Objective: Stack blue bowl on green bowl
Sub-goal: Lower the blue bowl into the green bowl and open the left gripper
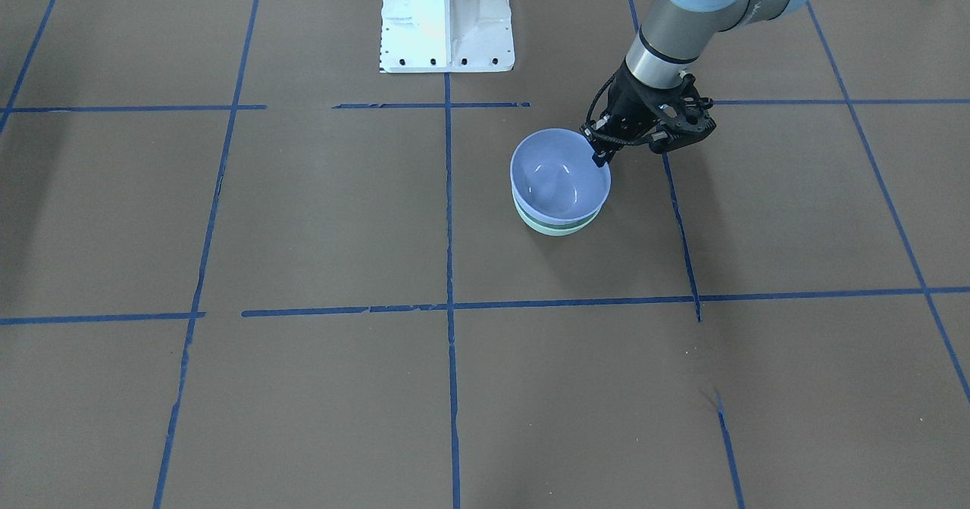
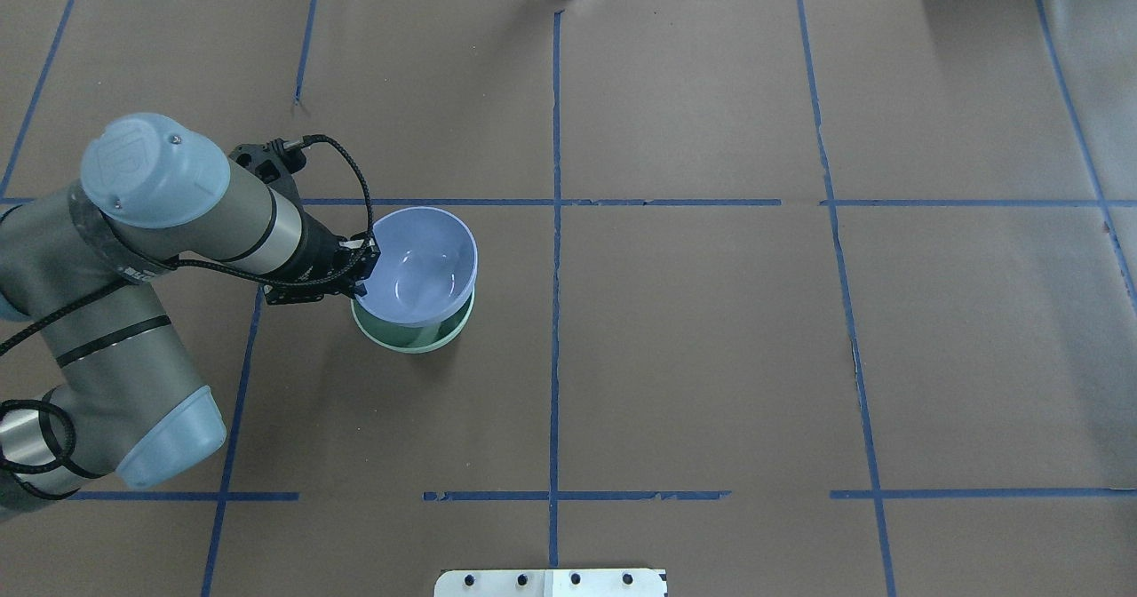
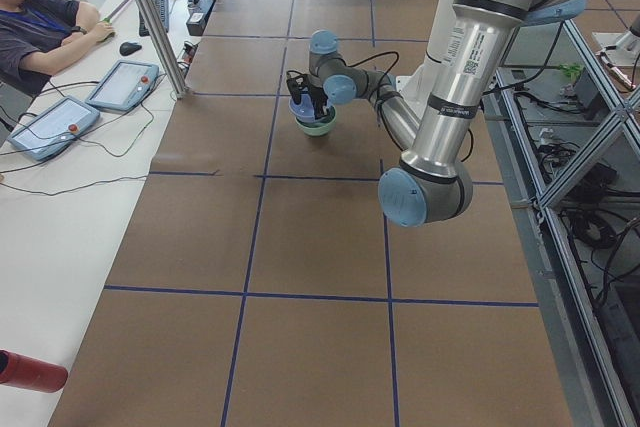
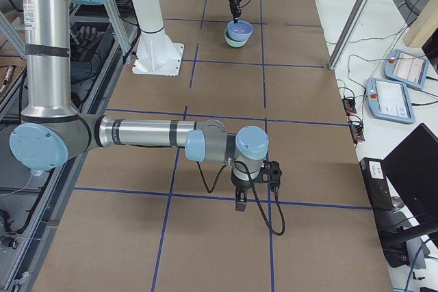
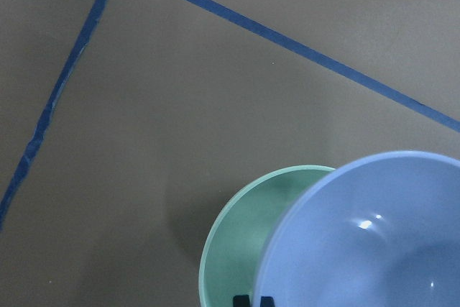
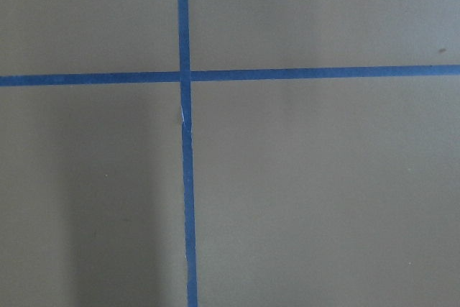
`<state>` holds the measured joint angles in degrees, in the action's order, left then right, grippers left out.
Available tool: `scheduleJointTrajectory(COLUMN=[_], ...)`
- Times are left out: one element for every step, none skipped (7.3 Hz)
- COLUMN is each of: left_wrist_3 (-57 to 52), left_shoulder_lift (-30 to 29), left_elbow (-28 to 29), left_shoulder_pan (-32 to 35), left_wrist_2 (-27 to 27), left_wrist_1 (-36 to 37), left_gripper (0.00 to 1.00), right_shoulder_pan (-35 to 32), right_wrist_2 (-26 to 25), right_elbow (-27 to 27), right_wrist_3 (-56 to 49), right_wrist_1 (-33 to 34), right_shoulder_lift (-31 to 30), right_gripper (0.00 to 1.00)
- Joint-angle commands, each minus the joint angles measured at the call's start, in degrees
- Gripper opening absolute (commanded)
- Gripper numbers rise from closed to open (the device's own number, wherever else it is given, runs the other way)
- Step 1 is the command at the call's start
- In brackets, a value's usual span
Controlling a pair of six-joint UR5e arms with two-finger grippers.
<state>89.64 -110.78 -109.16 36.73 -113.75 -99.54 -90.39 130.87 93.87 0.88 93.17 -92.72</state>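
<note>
Next, my left gripper releases the blue bowl nested down inside the green bowl [image 1: 558, 187] [image 5: 320, 271], with the blue bowl's base on the bottom of the green bowl.
The blue bowl [image 1: 559, 179] is held tilted just above the green bowl [image 1: 557, 226], left of the table's middle in the overhead view, where the blue bowl [image 2: 417, 268] hangs from my left gripper over the green bowl [image 2: 409, 339]. My left gripper [image 1: 602, 154] is shut on the blue bowl's rim on the left side. In the left wrist view its fingertips [image 5: 241, 300] pinch that rim, with the blue bowl [image 5: 374, 249] overlapping the green bowl [image 5: 237, 249]. My right gripper [image 4: 241, 204] hangs over bare table far from the bowls; I cannot tell if it is open or shut.
The robot's white base [image 1: 447, 24] stands at the table's edge. Blue tape lines [image 2: 556, 224] cross the brown table. An operator [image 3: 40, 27] sits beside tablets [image 3: 120, 85] at a side desk. A red cylinder [image 3: 30, 372] lies there too.
</note>
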Motion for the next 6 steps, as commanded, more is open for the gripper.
scheduleJointTrajectory(left_wrist_3=[-0.1, -0.1, -0.3, -0.3, -0.4, -0.5], left_shoulder_lift=[0.8, 0.9, 1.0, 1.3, 2.1, 2.3], left_elbow=[0.3, 0.3, 0.3, 0.3, 0.3, 0.3], left_shoulder_pan=[-0.3, -0.5, -0.5, -0.5, -1.0, -1.0], left_wrist_2=[0.1, 0.1, 0.1, 0.1, 0.1, 0.1], left_wrist_1=[-0.7, -0.7, -0.7, -0.7, -0.7, -0.7], left_gripper=[0.00, 0.00, 0.00, 0.00, 0.00, 0.00], right_shoulder_pan=[0.0, 0.0, 0.0, 0.0, 0.0, 0.0], right_wrist_2=[0.0, 0.0, 0.0, 0.0, 0.0, 0.0], right_elbow=[0.0, 0.0, 0.0, 0.0, 0.0, 0.0], right_wrist_3=[0.0, 0.1, 0.0, 0.0, 0.1, 0.0], right_wrist_1=[0.0, 0.0, 0.0, 0.0, 0.0, 0.0], right_shoulder_lift=[0.0, 0.0, 0.0, 0.0, 0.0, 0.0], right_gripper=[1.00, 1.00, 1.00, 1.00, 1.00, 1.00])
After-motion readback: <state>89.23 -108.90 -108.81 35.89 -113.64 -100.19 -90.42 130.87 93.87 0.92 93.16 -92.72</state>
